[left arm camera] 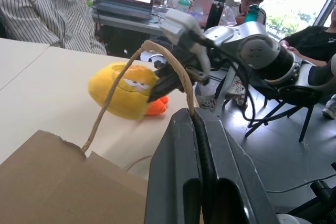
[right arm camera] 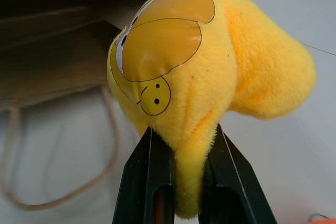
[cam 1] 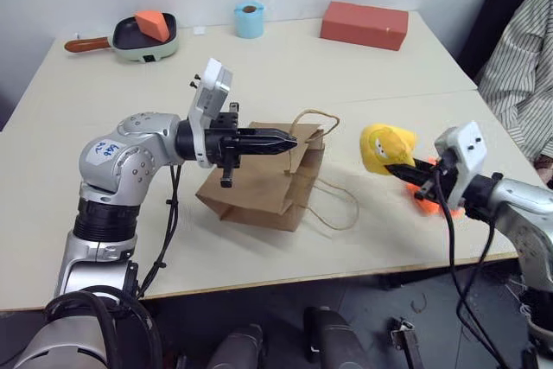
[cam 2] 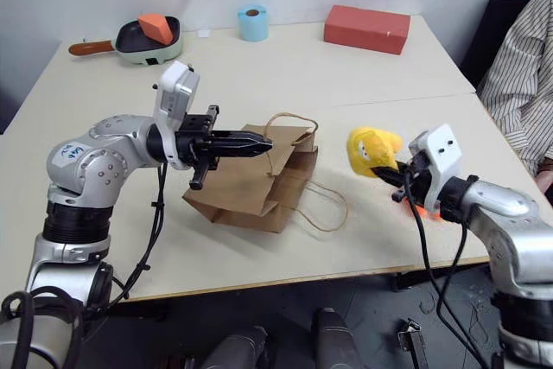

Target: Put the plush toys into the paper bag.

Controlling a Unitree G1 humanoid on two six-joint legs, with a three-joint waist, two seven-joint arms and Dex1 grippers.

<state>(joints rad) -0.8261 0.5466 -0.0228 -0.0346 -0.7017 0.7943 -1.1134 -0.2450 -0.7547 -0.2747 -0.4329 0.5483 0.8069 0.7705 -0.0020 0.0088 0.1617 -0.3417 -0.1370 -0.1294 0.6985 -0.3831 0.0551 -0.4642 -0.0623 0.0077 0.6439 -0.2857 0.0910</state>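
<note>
My right gripper is going to release the yellow plush toy just inside the paper bag's opening (cam 1: 279, 184) (right arm camera: 58, 56), under the raised handle of that bag.
The paper bag (cam 1: 259, 186) lies on its side in the middle of the table, mouth toward the right. My left gripper (cam 1: 289, 140) is shut on one of its tan cord handles (left arm camera: 157, 51) and holds it up over the mouth. The other handle (cam 1: 339, 205) lies flat on the table. My right gripper (cam 1: 399, 168) is shut on the round yellow plush toy (cam 1: 386, 146), pinching its lower edge (right arm camera: 189, 182) and holding it off the table, right of the bag. The orange plush toy (cam 1: 429, 202) lies on the table under the right gripper, mostly hidden.
At the table's far side stand a frying pan (cam 1: 130, 39) with an orange wedge block (cam 1: 154, 23), a light-blue roll (cam 1: 249, 19) and a red box (cam 1: 364, 24). A person in a striped shirt (cam 1: 523, 66) sits at the right edge.
</note>
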